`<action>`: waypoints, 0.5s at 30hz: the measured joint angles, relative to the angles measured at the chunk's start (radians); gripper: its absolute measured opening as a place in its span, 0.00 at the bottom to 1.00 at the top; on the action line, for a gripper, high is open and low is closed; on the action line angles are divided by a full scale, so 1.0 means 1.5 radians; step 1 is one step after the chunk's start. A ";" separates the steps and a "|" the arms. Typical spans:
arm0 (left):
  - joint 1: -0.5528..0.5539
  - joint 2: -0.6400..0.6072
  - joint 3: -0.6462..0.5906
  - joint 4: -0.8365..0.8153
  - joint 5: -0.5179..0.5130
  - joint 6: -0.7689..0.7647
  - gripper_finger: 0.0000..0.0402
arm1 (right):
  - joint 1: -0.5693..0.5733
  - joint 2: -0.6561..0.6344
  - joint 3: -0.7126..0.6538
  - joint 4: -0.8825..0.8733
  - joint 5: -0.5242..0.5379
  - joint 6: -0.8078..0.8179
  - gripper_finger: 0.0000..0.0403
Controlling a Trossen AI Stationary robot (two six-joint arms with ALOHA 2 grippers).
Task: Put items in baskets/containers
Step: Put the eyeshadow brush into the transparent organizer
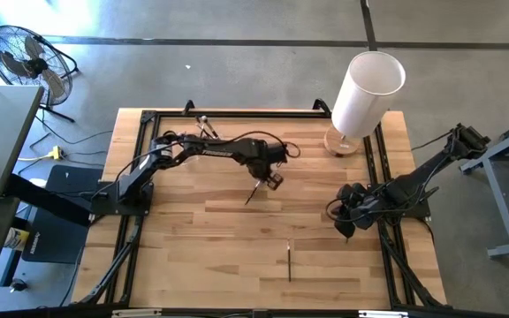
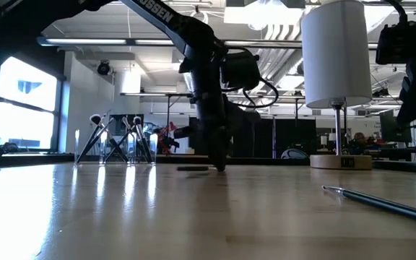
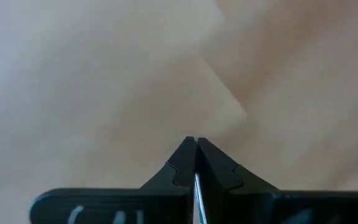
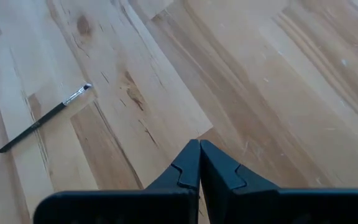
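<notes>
My left gripper needs to release the makeup brush inside the clear cup [image 1: 191,149], next to the brushes that are standing upright by the cup's far edge.
My left gripper [image 1: 270,182] is out over the table's middle, fingers pointing down at the wood [image 2: 219,165], and is shut on a thin dark makeup brush [image 1: 253,193]. A second brush [image 1: 289,261] lies flat toward the near edge and also shows in the right wrist view [image 4: 42,121] and the low view [image 2: 381,201]. The clear cup [image 1: 203,125] stands by the far edge with several brushes upright in it [image 2: 114,141]. My right gripper [image 1: 346,230] waits shut above the table's right side [image 4: 199,146]. My left gripper pinches the brush between its two fingertips, coming from above and pointing down. A thin silvery sliver of the brush [image 3: 197,190] shows between the shut fingers. The rest of the brush [image 2: 193,168] reaches out toward the near left, low over or on the wood.
A tall white cylinder on a round wooden base [image 1: 365,93] stands at the far right corner [image 2: 336,58]. A black frame rail [image 1: 237,113] runs around the tabletop. Bare wood lies between the two arms and toward the near left.
</notes>
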 joint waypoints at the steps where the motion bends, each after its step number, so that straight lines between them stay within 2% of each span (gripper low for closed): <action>1: -0.007 -0.004 -0.002 0.006 0.005 0.010 0.01 | 0.000 0.000 0.000 0.000 0.002 0.000 0.01; 3: -0.022 -0.011 -0.002 0.042 0.016 0.029 0.01 | 0.000 0.000 0.000 0.001 0.002 -0.007 0.02; 5: -0.036 -0.033 -0.002 0.029 0.014 0.062 0.00 | 0.000 0.000 0.000 0.006 0.002 -0.010 0.01; 9: -0.050 -0.087 -0.022 0.020 -0.038 0.080 0.00 | 0.000 0.000 0.000 0.009 0.011 -0.010 0.00; 12: -0.054 -0.130 -0.076 0.047 -0.067 0.085 0.00 | 0.000 0.000 0.000 0.016 0.022 -0.010 0.01; 15: -0.055 -0.195 -0.151 0.129 -0.096 0.085 0.00 | 0.000 0.001 0.001 0.024 0.030 -0.010 0.01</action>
